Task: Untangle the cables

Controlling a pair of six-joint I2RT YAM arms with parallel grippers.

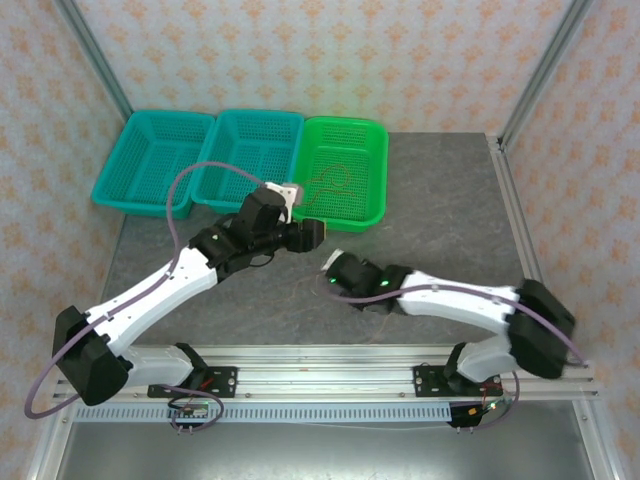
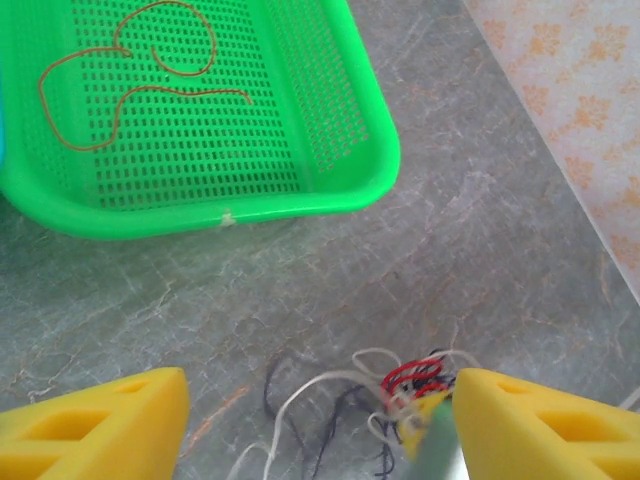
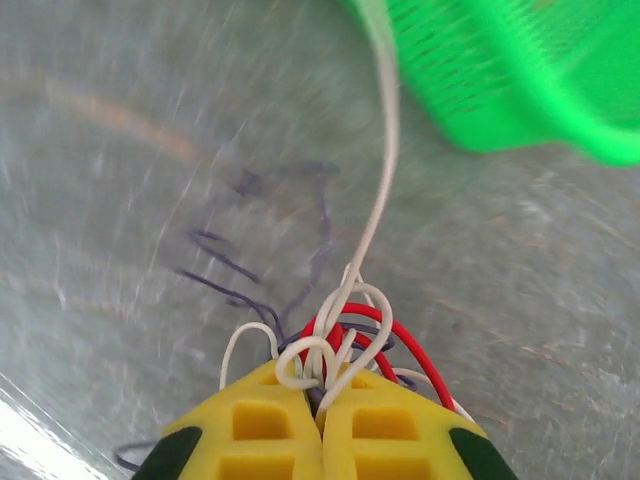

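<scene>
My right gripper is pinching the knot's red, white and dark pieces together, so my left gripper will hold the knot while my right gripper takes the red loop [image 3: 408, 341].
The cables [image 3: 345, 335] are a knot of red, white and dark strands on the grey table. My right gripper [image 3: 322, 388] is shut on this knot, with loops bulging out ahead of its yellow fingertips. One white strand [image 3: 385, 160] runs in a loose curve from the knot toward the green basket. Dark strands [image 3: 265, 265] trail loose on the table to the left. In the left wrist view the knot [image 2: 410, 382] lies just inside my left gripper's [image 2: 320, 388] right finger [image 2: 550, 425]; that gripper is open and holds nothing. A separate orange cable [image 2: 130, 95] lies curled in the green basket [image 2: 375, 165].
Two teal baskets [image 1: 150, 160] [image 1: 255, 150] stand in a row with the green basket [image 1: 372, 215] at the table's back. Both grippers [image 1: 312, 234] [image 1: 332, 266] meet mid-table, just in front of the green basket. Metal frame posts rise at the back corners.
</scene>
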